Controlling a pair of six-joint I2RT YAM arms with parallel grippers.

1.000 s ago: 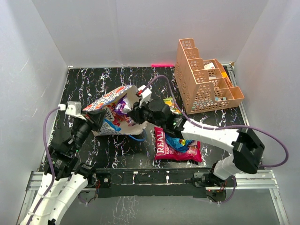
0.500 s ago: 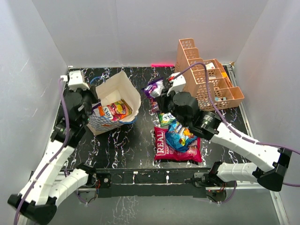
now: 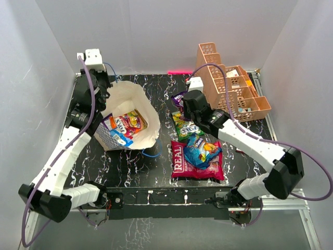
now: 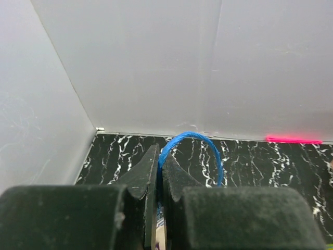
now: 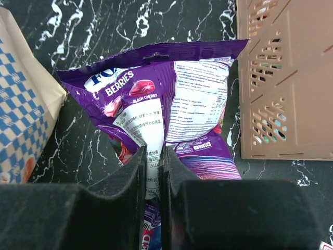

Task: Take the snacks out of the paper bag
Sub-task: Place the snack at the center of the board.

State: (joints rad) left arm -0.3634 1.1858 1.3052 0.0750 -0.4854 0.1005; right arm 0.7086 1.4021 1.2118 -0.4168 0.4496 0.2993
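My right gripper is going to put the purple berry packet down on top of the yellow-green packet [image 3: 184,126].
The blue-and-white checkered paper bag [image 3: 106,136] stands open at left centre, white inside, with orange and blue packets [image 3: 125,125] in it. My left gripper [image 3: 105,86] is shut on the bag's blue cord handle [image 4: 195,140]. My right gripper [image 3: 183,105] is shut on a purple berry packet [image 5: 171,88], held just right of the bag, near the lattice. A yellow-green packet [image 3: 183,127], a blue packet [image 3: 202,151] and the big red "REAL" bag [image 3: 178,159] lie on the table right of the bag.
An orange plastic lattice rack [image 3: 223,88] with small boxes stands at the back right, close to the purple packet; it also shows in the right wrist view [image 5: 291,78]. White walls close in on three sides. A pink strip [image 3: 179,71] lies at the table's far edge.
The left gripper lifted the bag's rim up and back, standing the bag upright and open. The right gripper drew the purple packet out of the bag and carried it right, toward the other packets.
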